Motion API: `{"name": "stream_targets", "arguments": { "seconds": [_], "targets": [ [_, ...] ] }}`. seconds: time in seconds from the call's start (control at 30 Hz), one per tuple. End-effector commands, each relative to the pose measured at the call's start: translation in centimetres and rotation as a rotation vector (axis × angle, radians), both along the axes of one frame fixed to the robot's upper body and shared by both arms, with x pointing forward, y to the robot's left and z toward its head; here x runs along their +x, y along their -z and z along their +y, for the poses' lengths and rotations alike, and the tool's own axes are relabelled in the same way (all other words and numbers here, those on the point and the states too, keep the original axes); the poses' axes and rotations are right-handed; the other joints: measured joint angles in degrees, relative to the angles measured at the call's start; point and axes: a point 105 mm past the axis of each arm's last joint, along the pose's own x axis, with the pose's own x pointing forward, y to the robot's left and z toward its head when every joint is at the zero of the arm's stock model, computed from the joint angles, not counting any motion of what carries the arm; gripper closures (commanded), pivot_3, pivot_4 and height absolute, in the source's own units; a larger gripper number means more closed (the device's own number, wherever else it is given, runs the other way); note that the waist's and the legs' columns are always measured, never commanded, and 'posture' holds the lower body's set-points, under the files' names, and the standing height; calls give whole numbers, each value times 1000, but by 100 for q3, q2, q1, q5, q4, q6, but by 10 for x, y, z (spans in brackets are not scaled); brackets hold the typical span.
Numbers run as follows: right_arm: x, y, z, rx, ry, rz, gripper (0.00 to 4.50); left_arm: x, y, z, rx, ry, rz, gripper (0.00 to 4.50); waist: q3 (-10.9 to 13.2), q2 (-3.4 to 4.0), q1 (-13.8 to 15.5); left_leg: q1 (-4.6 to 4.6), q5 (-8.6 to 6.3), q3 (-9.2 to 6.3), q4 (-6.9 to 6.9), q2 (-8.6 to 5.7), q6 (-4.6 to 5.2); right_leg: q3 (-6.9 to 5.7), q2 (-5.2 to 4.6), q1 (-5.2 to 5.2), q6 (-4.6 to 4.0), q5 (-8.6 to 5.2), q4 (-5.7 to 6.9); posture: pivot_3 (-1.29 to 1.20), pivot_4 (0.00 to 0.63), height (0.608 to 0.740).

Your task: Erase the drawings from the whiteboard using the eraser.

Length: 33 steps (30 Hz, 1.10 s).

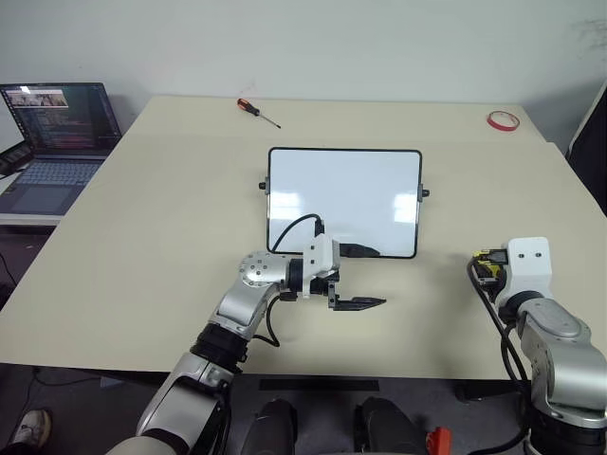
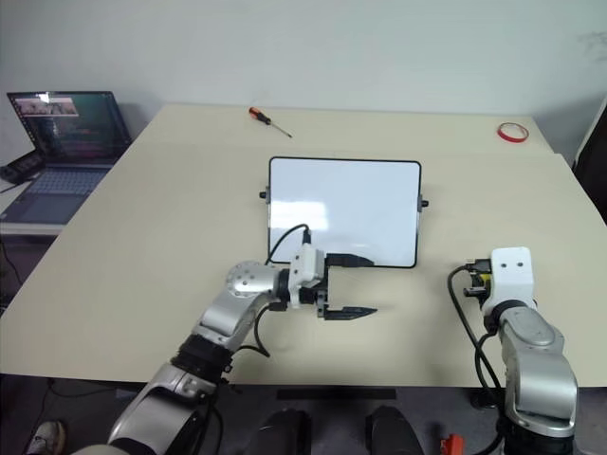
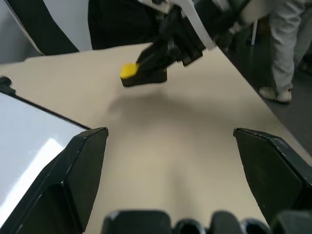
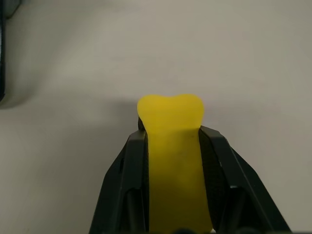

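The robot's right gripper needs to set the yellow eraser down on the bare table (image 1: pixel 473 264) (image 4: pixel 161 150) beside the near corner of the whiteboard.
The whiteboard (image 1: pixel 343 194) sits tilted on its stand in the middle of the table, and its face looks plain white with a glare patch. The drawings are out of view. My left gripper (image 1: pixel 364 278) hovers level at the board's near edge, pointing right. It is open, one finger over the board's frame and the other over bare table. My right gripper (image 4: pixel 170 134) is off to the board's right, about level with the board's near edge. It is shut on the yellow eraser (image 4: pixel 171 146), whose end sticks out past the fingertips. The left wrist view shows that eraser (image 3: pixel 129 71) in the right gripper.
A red-handled screwdriver (image 1: pixel 258 111) lies beyond the board and a red tape ring (image 1: pixel 503 120) sits at the far right corner. An open laptop (image 1: pixel 59 133) stands on a side table to the left. A person's legs (image 3: pixel 285 48) stand beyond the table's front edge.
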Motion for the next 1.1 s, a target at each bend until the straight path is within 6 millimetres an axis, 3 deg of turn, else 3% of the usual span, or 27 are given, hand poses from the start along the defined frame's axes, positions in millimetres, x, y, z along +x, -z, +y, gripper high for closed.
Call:
{"name": "stream_targets", "arguments": {
  "seconds": [0.03,0.23,0.67,0.97,1.1],
  "targets": [
    [2,-5,-2,22,15,-21,3396,1,-10,-3,-2,27,-56,0,0,0,4,-2,0,0,0,-1,0,0,0,-1,0,0,0,0,150,740],
    [3,4,-3,81,51,3,3396,0,-11,0,-4,20,-61,0,0,0,6,-1,0,-1,0,0,0,0,-2,0,0,0,0,0,150,740],
    [19,-3,14,93,-9,-41,3396,-1,-15,-2,-9,23,-57,0,0,1,3,-1,0,-1,0,0,0,-1,-1,-1,0,0,0,0,150,740],
    [21,3,14,85,-17,-20,3396,-1,-15,0,-1,17,-52,0,0,1,4,-1,0,-1,0,0,0,0,-2,-1,0,0,1,0,150,740],
    [21,3,12,83,-14,-18,2153,0,-16,0,2,15,-53,0,0,1,4,-1,0,-1,0,0,0,0,-2,-1,0,0,1,0,150,740]
  ]
}}
